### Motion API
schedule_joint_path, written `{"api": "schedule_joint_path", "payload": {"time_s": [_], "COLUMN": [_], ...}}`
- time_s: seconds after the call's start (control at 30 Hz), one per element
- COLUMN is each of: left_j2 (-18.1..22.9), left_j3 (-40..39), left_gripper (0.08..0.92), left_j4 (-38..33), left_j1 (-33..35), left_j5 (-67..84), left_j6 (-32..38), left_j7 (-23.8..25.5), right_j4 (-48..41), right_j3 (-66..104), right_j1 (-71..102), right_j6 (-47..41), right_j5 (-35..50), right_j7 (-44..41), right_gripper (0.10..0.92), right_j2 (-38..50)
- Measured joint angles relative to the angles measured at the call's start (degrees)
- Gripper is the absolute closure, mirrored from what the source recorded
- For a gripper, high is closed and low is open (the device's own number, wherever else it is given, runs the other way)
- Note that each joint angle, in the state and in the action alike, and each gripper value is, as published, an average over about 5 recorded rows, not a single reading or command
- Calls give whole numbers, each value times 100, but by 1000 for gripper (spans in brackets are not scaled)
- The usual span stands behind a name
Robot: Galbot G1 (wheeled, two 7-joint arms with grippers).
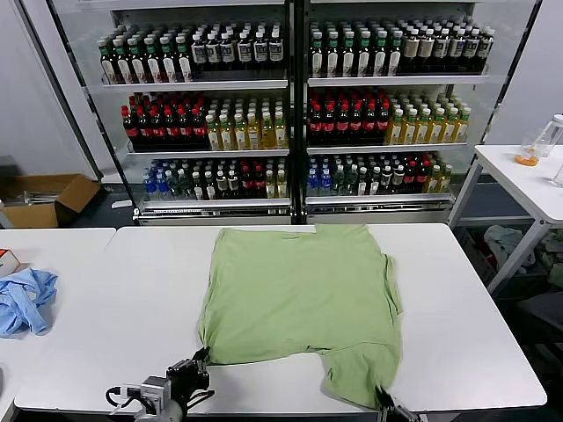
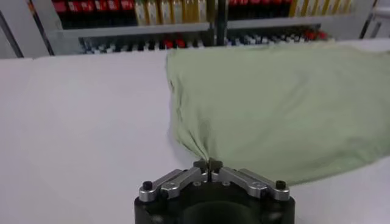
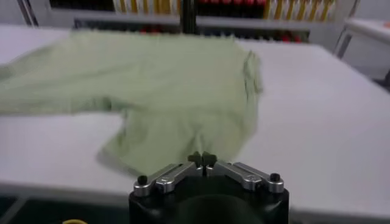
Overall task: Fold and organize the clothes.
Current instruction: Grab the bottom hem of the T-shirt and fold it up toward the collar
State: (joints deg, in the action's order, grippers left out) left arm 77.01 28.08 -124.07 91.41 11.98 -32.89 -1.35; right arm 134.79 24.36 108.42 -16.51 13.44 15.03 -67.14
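The light green shirt's near end, now by the table's front edge, will be let go by my right gripper on the shirt's side edge [image 1: 382, 280] [image 3: 245, 72] that faces the second table.
A light green shirt [image 1: 299, 294] lies spread flat on the white table [image 1: 466, 334], with one part reaching down to the front edge at the right. My left gripper [image 1: 201, 358] is at the shirt's near left corner. In the left wrist view the gripper [image 2: 208, 163] is shut on that corner, and the shirt [image 2: 280, 103] bunches into the tips. My right gripper [image 1: 381, 395] is at the shirt's near right end by the table's front edge. In the right wrist view the gripper [image 3: 202, 159] is shut, with the edge of the shirt [image 3: 164, 85] at its tips.
A crumpled light blue cloth [image 1: 25, 299] lies on the adjoining table at the left. Drink coolers full of bottles [image 1: 290, 114] stand behind the table. A second white table [image 1: 528, 176] with containers stands at the right. A cardboard box [image 1: 44, 198] sits on the floor at the left.
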Motion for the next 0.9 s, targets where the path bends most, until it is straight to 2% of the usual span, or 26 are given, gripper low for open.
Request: {"api": "schedule_joint_path", "payload": {"time_s": [0.23, 0.43, 0.9], "left_j2": [-136, -291, -701], "left_j3": [157, 186, -78], "left_gripper": [897, 898, 898], "left_j4": [-401, -475, 317], "left_j1": [6, -161, -1142], "left_j5": [388, 652, 863], "left_j6": [74, 102, 239], "left_j7": [10, 12, -9], "right_j4": [82, -159, -1476], "right_j3": [298, 335, -114], "right_j1": [-309, -900, -2820], "right_j6": [139, 162, 85], "right_j5": [213, 459, 806], "right_j7": [-55, -59, -163], "right_gripper": [920, 920, 920], "right_j2": [226, 490, 1077]}}
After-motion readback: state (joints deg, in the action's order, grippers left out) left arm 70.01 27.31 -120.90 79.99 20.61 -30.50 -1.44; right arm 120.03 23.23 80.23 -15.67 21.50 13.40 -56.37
